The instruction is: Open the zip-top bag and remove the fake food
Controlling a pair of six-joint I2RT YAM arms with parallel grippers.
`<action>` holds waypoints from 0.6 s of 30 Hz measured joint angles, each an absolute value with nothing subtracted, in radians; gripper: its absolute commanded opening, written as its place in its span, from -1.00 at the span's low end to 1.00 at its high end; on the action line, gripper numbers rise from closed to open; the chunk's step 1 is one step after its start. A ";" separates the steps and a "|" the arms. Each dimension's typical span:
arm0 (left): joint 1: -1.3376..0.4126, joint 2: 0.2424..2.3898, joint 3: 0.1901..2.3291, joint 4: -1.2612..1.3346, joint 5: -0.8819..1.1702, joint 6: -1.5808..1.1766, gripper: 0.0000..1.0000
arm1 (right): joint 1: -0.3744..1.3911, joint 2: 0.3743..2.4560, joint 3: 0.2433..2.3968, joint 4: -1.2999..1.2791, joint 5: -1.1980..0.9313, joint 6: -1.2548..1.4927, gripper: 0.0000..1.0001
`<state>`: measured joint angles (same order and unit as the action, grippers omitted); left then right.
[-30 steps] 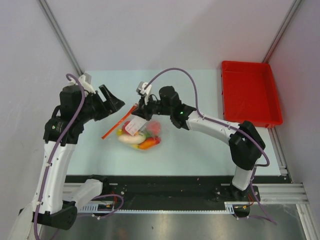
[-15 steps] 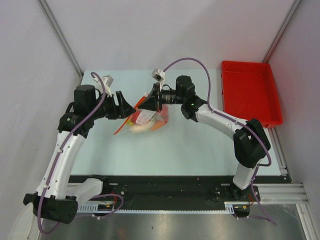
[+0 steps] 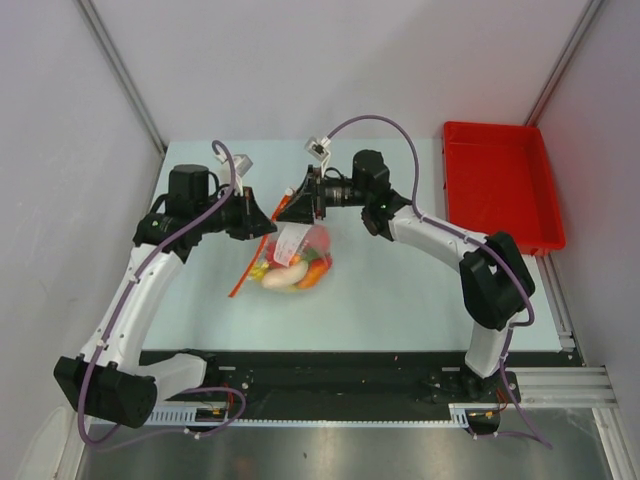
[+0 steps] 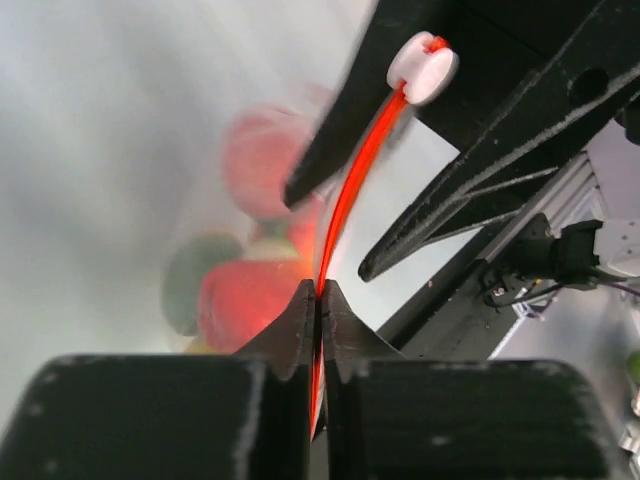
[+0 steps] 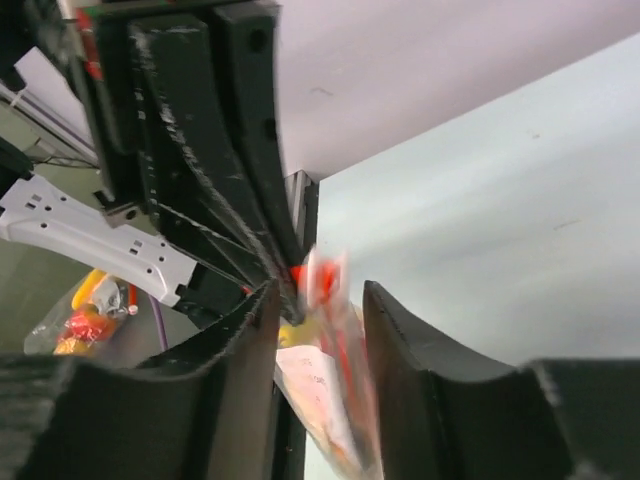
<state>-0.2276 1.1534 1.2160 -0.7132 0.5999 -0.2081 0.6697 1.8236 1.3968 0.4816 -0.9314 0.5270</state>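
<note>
The bag's zip is held by my left gripper below the white slider, so next my right gripper pinches the zip's slider end [image 4: 436, 45] before my left gripper takes the slider.
The clear zip-top bag [image 3: 292, 262] hangs between the two grippers above the middle of the table. The fake food [image 3: 297, 272], red, orange, yellow and white pieces, is bunched in its bottom. Its red-orange zip strip [image 4: 345, 190] runs up to a white slider [image 4: 423, 68]. My left gripper [image 4: 320, 292] is shut on that strip. The loose end of the strip [image 3: 243, 276] trails down to the left. My right gripper [image 5: 318, 300] stands open, with the blurred top of the bag [image 5: 335, 350] between its fingers [image 5: 400, 345] but not pinched.
A rigid red tray [image 3: 500, 185] sits at the back right corner of the table. Grey walls close in the left, right and far sides. The two grippers [image 3: 275, 215] are nearly tip to tip above the bag.
My left gripper has moved in and shut on the zip strip. My right gripper has opened and let go of the bag's top, and the bag has sagged lower.
</note>
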 measured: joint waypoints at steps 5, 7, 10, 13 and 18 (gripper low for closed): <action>-0.229 1.147 1.215 -0.715 0.630 -0.190 -1.00 | 0.612 1.821 1.396 0.413 -0.988 0.437 0.14; -0.229 1.150 1.215 -0.717 0.643 -0.181 -1.00 | 0.579 1.820 1.388 0.405 -1.026 0.402 0.13; -0.229 1.154 1.215 -0.720 0.659 -0.172 -1.00 | 0.545 1.820 1.379 0.395 -1.064 0.362 0.11; -0.229 1.154 1.215 -0.721 0.668 -0.163 -1.00 | 0.533 1.820 1.378 0.411 -1.102 0.357 0.18; -0.229 1.160 1.215 -0.731 0.685 -0.154 -1.00 | 0.551 1.826 1.378 0.498 -1.149 0.374 0.21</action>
<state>-0.2291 1.1599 1.2152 -0.7307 0.6853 -0.1535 0.5507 1.8256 1.3781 0.4980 -1.1492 0.3737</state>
